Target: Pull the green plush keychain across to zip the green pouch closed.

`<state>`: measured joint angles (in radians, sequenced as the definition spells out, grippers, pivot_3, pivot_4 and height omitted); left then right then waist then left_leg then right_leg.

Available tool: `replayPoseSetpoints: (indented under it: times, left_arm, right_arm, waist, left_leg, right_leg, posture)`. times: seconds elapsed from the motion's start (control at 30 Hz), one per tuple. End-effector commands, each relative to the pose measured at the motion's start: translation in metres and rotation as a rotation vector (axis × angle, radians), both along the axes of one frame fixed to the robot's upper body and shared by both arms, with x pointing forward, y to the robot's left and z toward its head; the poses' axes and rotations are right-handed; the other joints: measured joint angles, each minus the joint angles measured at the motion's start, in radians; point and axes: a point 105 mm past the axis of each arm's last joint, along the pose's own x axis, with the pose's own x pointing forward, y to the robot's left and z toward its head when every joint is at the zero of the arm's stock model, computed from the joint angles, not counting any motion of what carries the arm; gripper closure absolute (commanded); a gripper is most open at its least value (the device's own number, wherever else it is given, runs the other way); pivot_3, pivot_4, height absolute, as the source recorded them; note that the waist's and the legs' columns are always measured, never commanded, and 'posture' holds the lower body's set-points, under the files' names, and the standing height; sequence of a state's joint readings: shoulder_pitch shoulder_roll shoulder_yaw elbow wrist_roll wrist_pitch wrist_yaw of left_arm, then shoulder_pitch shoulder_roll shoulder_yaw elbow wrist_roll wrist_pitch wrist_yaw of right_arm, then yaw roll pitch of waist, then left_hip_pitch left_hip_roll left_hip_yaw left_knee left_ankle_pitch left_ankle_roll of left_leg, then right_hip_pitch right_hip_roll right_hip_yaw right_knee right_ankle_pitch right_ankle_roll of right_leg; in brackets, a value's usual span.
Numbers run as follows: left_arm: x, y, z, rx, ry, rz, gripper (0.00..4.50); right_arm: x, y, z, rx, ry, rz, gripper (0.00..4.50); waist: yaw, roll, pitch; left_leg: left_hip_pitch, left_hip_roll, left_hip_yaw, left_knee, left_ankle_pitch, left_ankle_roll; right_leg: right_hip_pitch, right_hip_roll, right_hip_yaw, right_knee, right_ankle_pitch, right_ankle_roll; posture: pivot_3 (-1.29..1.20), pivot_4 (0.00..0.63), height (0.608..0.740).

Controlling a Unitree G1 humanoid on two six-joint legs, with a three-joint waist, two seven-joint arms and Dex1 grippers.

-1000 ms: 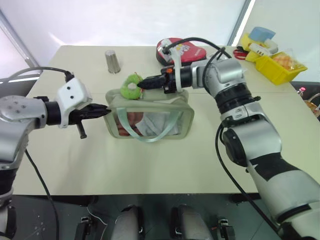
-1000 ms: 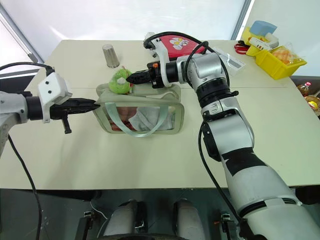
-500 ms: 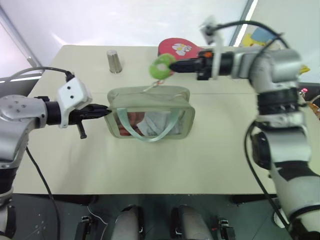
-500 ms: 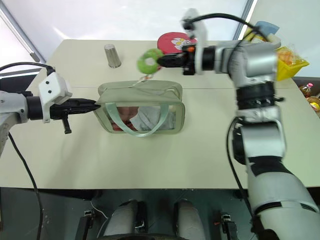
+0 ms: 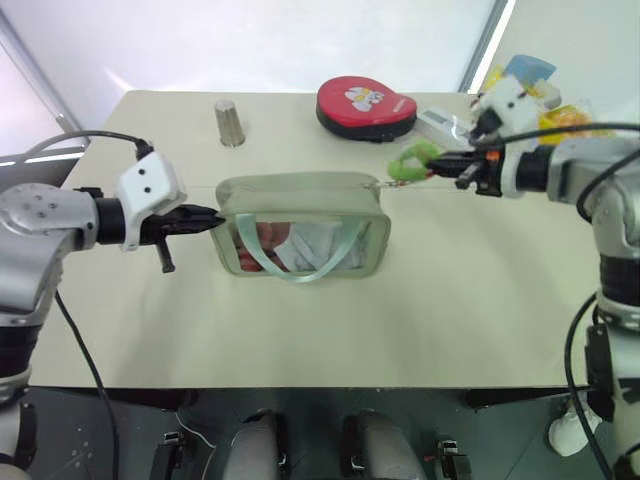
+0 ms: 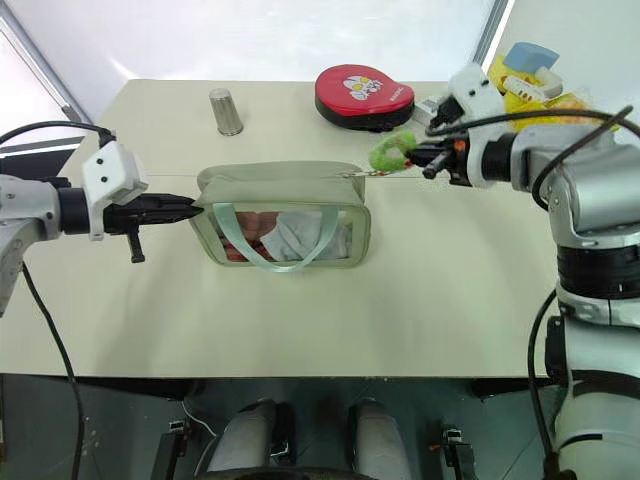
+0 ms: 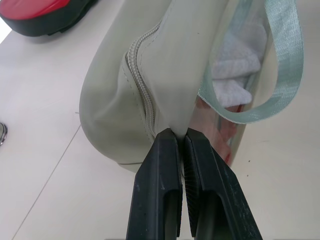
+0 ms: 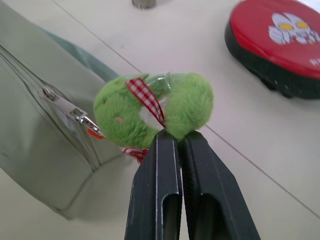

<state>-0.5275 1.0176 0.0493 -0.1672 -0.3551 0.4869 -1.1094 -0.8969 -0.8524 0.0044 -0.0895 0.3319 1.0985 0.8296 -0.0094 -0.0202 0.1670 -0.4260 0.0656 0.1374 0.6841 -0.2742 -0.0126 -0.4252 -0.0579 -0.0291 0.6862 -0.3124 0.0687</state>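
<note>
Next, my right gripper lets go of the green plush keychain low by the table, against the zipper-pull end of the green pouch (image 5: 391,245) (image 8: 106,200).
The green pouch (image 5: 300,215) stands upright mid-table, clear front with a mint strap loop (image 5: 305,262), reddish and white contents inside. My left gripper (image 5: 212,216) is shut on the pouch's left end seam (image 7: 172,117). The green plush keychain (image 5: 411,160), a lime fuzzy ring with a red checked ribbon (image 8: 147,100), hangs just past the pouch's right end, joined to the silver zipper pull (image 8: 70,112). My right gripper (image 5: 435,166) is shut on the keychain (image 8: 187,107). The zipper line (image 7: 145,95) along the top looks closed.
A red round case (image 5: 366,106) lies at the back of the table, and a small metal cup (image 5: 229,122) stands at the back left. A yellow bin (image 6: 545,95) with items sits at the far right, behind my right arm.
My right gripper carried the keychain from the pouch's left end across its top to beyond the right end. The pouch's mouth closed along the way. The left gripper stayed put.
</note>
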Motion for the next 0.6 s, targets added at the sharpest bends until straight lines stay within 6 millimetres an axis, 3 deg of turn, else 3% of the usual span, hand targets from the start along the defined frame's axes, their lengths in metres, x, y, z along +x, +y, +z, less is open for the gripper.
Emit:
replayPoseSetpoints:
  times: [0.03, 0.17, 0.33, 0.47, 0.6]
  left_arm:
    - [0.0, -0.001, -0.008, 0.025, 0.025, -0.005, 4.5]
    - [0.0, 0.0, -0.008, 0.03, 0.025, -0.004, 4.5]
    - [-0.002, 0.001, -0.007, 0.034, 0.024, 0.0, 4.5]
    - [-0.003, 0.001, -0.008, 0.036, 0.024, 0.005, 4.5]
    - [-0.003, 0.003, -0.007, 0.037, 0.018, 0.015, 4.5]
  right_arm:
    - [0.0, -0.024, -0.011, -0.116, -0.048, -0.094, 4.42]
    - [-0.003, -0.023, -0.053, -0.146, 0.035, -0.08, 4.42]
    - [-0.012, 0.02, -0.094, -0.026, 0.13, 0.004, 4.42]
    - [-0.017, 0.046, -0.108, 0.029, 0.165, 0.044, 4.42]
    - [-0.016, 0.042, -0.112, -0.006, 0.166, 0.045, 4.42]
  waist:
    - [-0.001, 0.0, 0.0]
    - [-0.002, 0.0, 0.0]
    - [-0.003, 0.0, 0.0]
    - [-0.003, 0.0, 0.0]
    - [-0.002, 0.0, -0.001]
  left_leg:
    - [0.0, 0.0, 0.0, 0.0, 0.0, 0.0]
    - [0.001, 0.0, 0.0, 0.0, 0.0, 0.0]
    - [0.001, 0.0, 0.0, 0.0, 0.0, 0.0]
    - [0.001, 0.001, 0.0, 0.0, 0.0, 0.0]
    - [0.001, 0.0, 0.0, 0.0, 0.0, 0.0]
  right_leg:
    - [0.0, 0.0, 0.0, 0.0, 0.0, 0.0]
    - [0.001, 0.001, 0.0, 0.0, 0.0, 0.0]
    - [0.001, 0.001, 0.0, 0.0, 0.0, 0.0]
    - [0.001, 0.002, 0.0, 0.0, 0.0, 0.0]
    - [0.001, 0.001, 0.0, 0.0, 0.0, 0.0]
  posture:
    - [0.0, 0.15, 0.74]
    - [0.0, 0.15, 0.74]
    - [0.0, 0.15, 0.74]
    - [0.0, 0.15, 0.74]
    - [0.0, 0.15, 0.74]
